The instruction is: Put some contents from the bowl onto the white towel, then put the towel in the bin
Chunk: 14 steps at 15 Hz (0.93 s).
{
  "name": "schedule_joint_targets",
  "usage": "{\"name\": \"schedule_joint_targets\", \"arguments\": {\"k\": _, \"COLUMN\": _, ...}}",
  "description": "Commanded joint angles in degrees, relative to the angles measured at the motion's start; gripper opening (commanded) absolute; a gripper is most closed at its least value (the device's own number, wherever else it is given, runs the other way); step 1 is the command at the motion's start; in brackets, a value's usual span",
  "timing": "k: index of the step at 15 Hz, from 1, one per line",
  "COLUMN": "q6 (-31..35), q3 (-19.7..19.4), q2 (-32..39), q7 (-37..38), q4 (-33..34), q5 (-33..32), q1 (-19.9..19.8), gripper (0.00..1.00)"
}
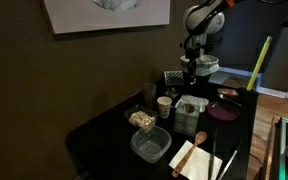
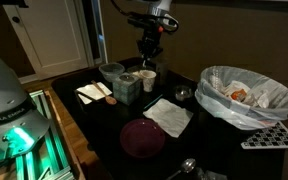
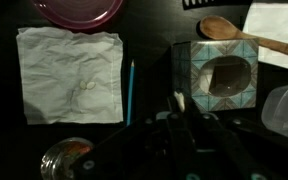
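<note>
The robot's gripper needs to release the small white piece in the middle of the white towel (image 1: 198, 100) (image 3: 85, 86), next to the pale pieces there.
The white towel (image 3: 72, 75) lies flat on the dark table; it also shows in an exterior view (image 2: 169, 116). A small clear bowl (image 3: 66, 160) stands by it. A larger bowl with light contents (image 1: 141, 120) stands at the table's other end. The bin lined with a white bag (image 2: 246, 95) is past the towel. My gripper (image 3: 178, 102) hangs high above the table near the tissue box (image 3: 216, 70), above the cup (image 2: 147, 78). Its fingers are closed with a small white piece pinched at the tips; what it is I cannot tell.
A purple plate (image 3: 79, 10) lies next to the towel. A blue pencil (image 3: 130, 90) lies between towel and tissue box. A wooden spoon (image 3: 246, 36) rests on white paper. A clear container (image 1: 149, 145) is near the table edge. A metal spoon (image 2: 184, 165) lies in front.
</note>
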Motion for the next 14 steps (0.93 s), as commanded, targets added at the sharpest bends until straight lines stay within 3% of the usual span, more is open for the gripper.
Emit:
{"name": "schedule_joint_targets", "arguments": {"k": 1, "q6": 3.7, "q3": -2.6, "q2": 0.5, "q7": -3.6, "q4": -2.7, "q5": -2.9, "q1": -1.8, "gripper": 0.03}}
{"name": "schedule_joint_targets", "arguments": {"k": 4, "q6": 9.7, "q3": -4.9, "q2": 1.2, "q7": -5.9, "q4": -5.7, "q5": -5.1, "q1": -3.6, "gripper": 0.03}}
{"name": "schedule_joint_targets", "arguments": {"k": 9, "q6": 26.3, "q3": -6.5, "q2": 5.4, "q7": -6.9, "q4": -9.7, "q5": -3.8, "q1": -6.4, "gripper": 0.03}}
{"name": "schedule_joint_targets", "arguments": {"k": 10, "q6": 21.7, "q3": -6.1, "q2": 3.5, "q7": -6.1, "q4": -8.4, "q5": -4.4, "q1": -6.2, "gripper": 0.1}}
{"name": "schedule_joint_targets", "arguments": {"k": 13, "q6": 25.2, "q3": -6.0, "q2": 5.5, "q7": -6.1, "q4": -9.2, "q5": -4.5, "q1": -6.8, "gripper": 0.1}}
{"name": "schedule_joint_targets", "arguments": {"k": 14, "q6": 25.3, "q3": -5.9, "q2": 5.5, "q7": -6.0, "q4": -9.2, "q5": -4.5, "q1": -6.8, "gripper": 0.03}}
